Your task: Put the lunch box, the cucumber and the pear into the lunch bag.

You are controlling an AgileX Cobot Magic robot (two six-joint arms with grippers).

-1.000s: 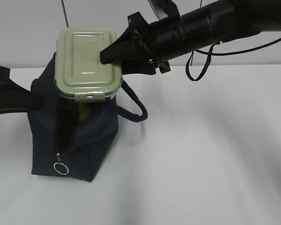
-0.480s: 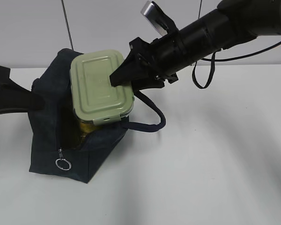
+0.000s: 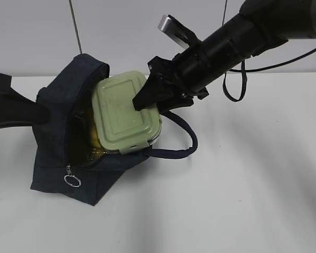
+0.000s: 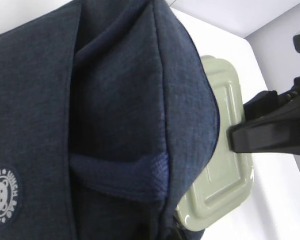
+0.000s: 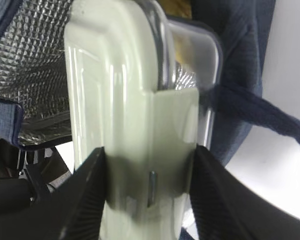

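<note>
Next, my right gripper lets go of the lunch box on edge, deep (image 3: 93,126) (image 5: 135,85) between the sides of the navy lunch bag.
The lunch box (image 3: 124,113), clear with a sage-green lid, is tilted on edge and sits partly inside the open mouth of the navy lunch bag (image 3: 52,153). My right gripper (image 3: 142,103) is shut on the box's end, one finger on the lid and one on the glass base; the right wrist view shows this grip (image 5: 147,155) on the lunch box (image 5: 120,100). My left gripper (image 3: 39,113) pinches the bag's left wall, and navy fabric (image 4: 115,100) hides its jaws. Something yellow (image 3: 95,138), probably the pear, shows inside the bag. The cucumber is hidden.
The bag's loop handle (image 3: 187,145) sticks out in the air above the white table to the right of the bag, under my right arm. A silver ring pull (image 3: 72,181) hangs at the zipper's low end. The silvery lining (image 5: 40,65) shows beside the box.
My right gripper has carried the lunch box down and to the right, from above the bag into its mouth, tipping it steeper. The bag's mouth gapes wider and its handle has shifted right.
</note>
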